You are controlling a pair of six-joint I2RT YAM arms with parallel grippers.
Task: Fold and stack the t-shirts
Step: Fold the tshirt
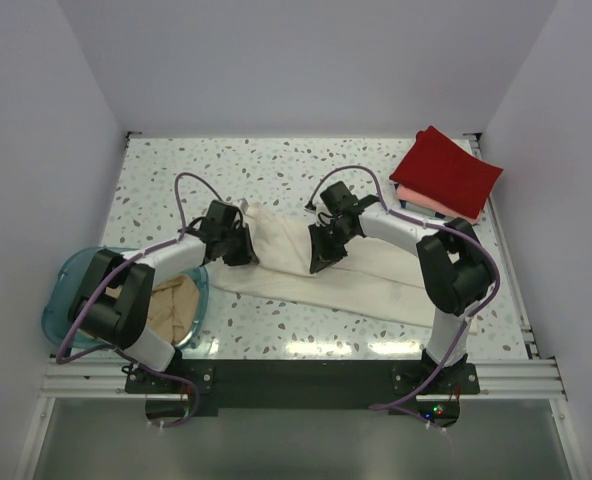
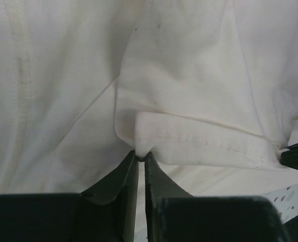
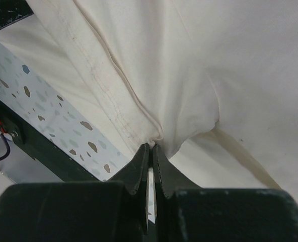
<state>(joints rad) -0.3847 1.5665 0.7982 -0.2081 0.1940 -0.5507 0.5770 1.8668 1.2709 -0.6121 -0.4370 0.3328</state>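
Next, the right gripper releases the pinched seam on the cream-white t-shirt's flat lower layer (image 1: 321, 280), just inside its near edge.
A cream-white t-shirt (image 1: 361, 278) lies spread across the middle of the table, bunched at its left end. My left gripper (image 1: 246, 250) is at that left end. In the left wrist view it (image 2: 140, 155) is shut on a small hemmed fold of the cream-white t-shirt (image 2: 199, 75). My right gripper (image 1: 321, 264) is over the shirt's middle. Seen from the right wrist, it (image 3: 152, 146) is shut on a seamed pinch of the same cloth (image 3: 214, 60). A folded red t-shirt (image 1: 446, 172) lies on a folded salmon pink one (image 1: 421, 203) at the back right.
A translucent blue tub (image 1: 61, 290) stands at the near left with a tan-beige t-shirt (image 1: 176, 300) crumpled inside it, close under the left arm. The speckled table (image 3: 38, 101) ends in a dark rail at the near edge. White walls close in three sides.
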